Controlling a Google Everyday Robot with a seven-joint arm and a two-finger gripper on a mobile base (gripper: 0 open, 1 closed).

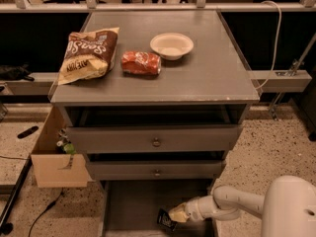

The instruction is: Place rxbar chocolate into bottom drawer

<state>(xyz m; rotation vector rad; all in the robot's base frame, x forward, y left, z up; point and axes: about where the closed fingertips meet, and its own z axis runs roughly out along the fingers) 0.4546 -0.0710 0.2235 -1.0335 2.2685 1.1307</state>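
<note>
Next, my gripper lets go of the rxbar chocolate on the bottom drawer's grey bottom [160, 220], halfway between the drawer's sides.
The bottom drawer [133, 201] is pulled open at the foot of the grey cabinet, a shallow grey tray. The rxbar chocolate [166, 220], a small black-wrapped bar, is held by my gripper over the drawer. My gripper [177, 215] reaches in from the right on a white arm, its tip holding the bar's right end. The bar's far end is hidden under the gripper tip.
On the cabinet top lie a brown-and-cream chip bag [89, 54], an orange-red can [141, 62] and a white bowl [171, 45]. The two upper drawers [156, 142] stand slightly open. A cardboard box [54, 157] hangs at the cabinet's left. Speckled floor lies around.
</note>
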